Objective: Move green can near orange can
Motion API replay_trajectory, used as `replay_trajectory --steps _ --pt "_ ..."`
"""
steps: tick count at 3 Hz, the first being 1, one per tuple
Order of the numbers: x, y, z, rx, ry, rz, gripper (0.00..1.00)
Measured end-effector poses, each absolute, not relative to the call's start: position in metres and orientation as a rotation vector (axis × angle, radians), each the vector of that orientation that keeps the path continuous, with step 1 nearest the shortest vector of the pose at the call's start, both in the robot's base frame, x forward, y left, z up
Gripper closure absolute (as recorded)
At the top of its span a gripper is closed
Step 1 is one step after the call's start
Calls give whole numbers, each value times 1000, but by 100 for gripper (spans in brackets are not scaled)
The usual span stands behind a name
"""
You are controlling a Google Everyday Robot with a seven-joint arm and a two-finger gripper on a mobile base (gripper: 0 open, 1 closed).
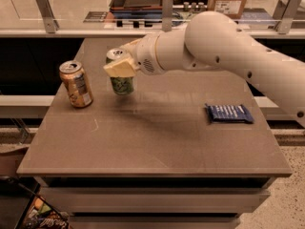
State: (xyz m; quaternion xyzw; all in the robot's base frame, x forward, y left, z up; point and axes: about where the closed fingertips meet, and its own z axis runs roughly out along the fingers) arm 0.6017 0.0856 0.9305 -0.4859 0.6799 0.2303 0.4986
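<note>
The green can will stand on the brown table (115, 104) next to the orange can, facing the blue packet, and my gripper needs to release it there.
The green can (122, 84) with pale markings and a silver top is held upright in my gripper (119, 67), which is shut on its upper part from the right. The can's base looks just above or at the brown table (157, 137). The orange can (76, 84), orange-tan with a white label panel and silver top, stands slightly tilted on the table's left side, a short gap to the left of the green can. My white arm (224, 46) reaches in from the right.
A dark blue flat packet (228, 113) lies on the table's right side. A glass-railed counter (143, 13) with boxes runs behind the table. The table's front edge and a drop to the floor are close to the camera.
</note>
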Motion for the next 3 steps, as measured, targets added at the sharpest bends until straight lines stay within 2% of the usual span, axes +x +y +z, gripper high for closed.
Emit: replay_trajectory --steps 3 --pt "586 107 913 -1122 1598 573 100"
